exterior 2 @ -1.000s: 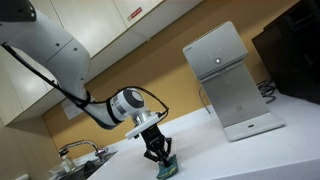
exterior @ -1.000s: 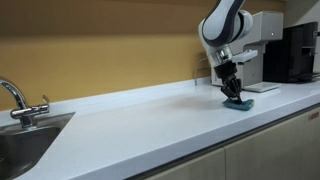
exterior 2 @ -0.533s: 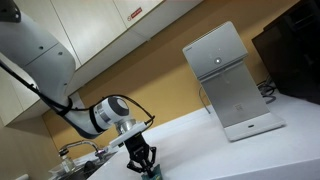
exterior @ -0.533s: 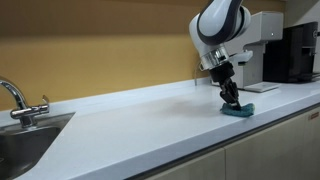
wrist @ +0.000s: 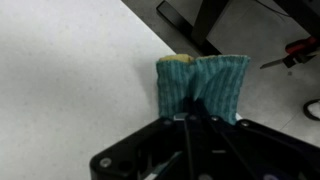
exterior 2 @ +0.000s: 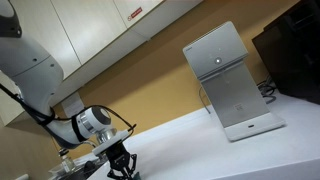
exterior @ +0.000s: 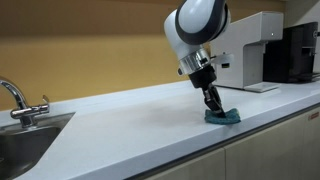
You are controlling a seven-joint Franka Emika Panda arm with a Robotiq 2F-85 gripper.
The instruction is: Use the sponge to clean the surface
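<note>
The teal-green sponge will be released farther in from the countertop's front edge (exterior: 199, 103), near the white appliance.
The teal-green sponge (exterior: 223, 117) lies pressed on the white countertop (exterior: 130, 125) near its front edge. My gripper (exterior: 212, 103) stands on top of it, fingers shut on the sponge. In the wrist view the sponge (wrist: 203, 87) is pinched in the middle between the dark fingers (wrist: 192, 118), with a yellow underside showing at its far edge. In an exterior view the gripper (exterior 2: 122, 170) is at the bottom edge of the picture, and only a small bit of the sponge is visible there.
A white appliance (exterior: 250, 55) and a black machine (exterior: 297, 52) stand at one end of the counter. A steel sink with a tap (exterior: 20, 103) is at the opposite end. The white appliance (exterior 2: 228, 80) also shows in an exterior view. Beige cabinet fronts (exterior: 260, 155) run below.
The gripper has slid the sponge along the countertop, away from the white appliance and toward the sink side, staying shut on it.
</note>
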